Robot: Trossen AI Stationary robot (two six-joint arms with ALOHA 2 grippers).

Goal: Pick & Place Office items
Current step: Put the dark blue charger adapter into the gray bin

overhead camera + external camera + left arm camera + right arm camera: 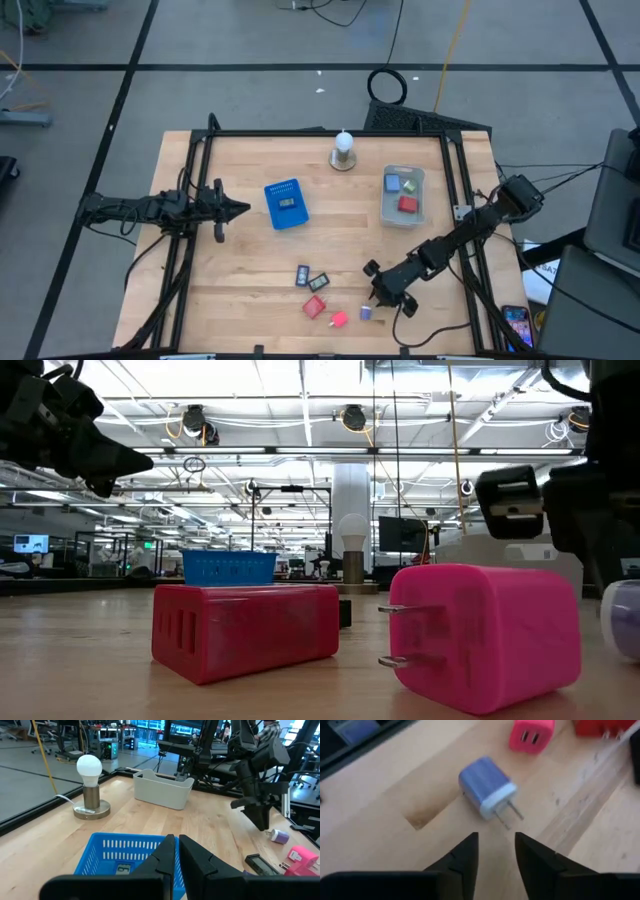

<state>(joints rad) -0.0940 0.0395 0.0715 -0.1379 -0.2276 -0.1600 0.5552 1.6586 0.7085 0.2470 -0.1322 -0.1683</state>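
The purple piece's prongs point at the open fingers of my right gripper, so it should reach past them and close on the sides of the piece's purple body (486, 784).
Several small plug-like office items lie near the table's front: a blue one (302, 274), a dark grey one (322, 281), a red one (315, 306), a pink one (338, 319) and a purple one (365, 313). My right gripper (378, 295) hovers open just beyond the purple piece (485, 785), which lies on its side with its prongs toward the fingers. The pink piece (531, 734) lies past it. My left gripper (238, 208) is shut and empty at the table's left, to the left of the blue basket (125, 855).
A grey bin (403, 195) at the right rear holds a blue and a red piece. A white bulb on a round base (343, 150) stands at the far edge. The blue basket (285, 203) sits mid-table. A black frame runs along the table's sides.
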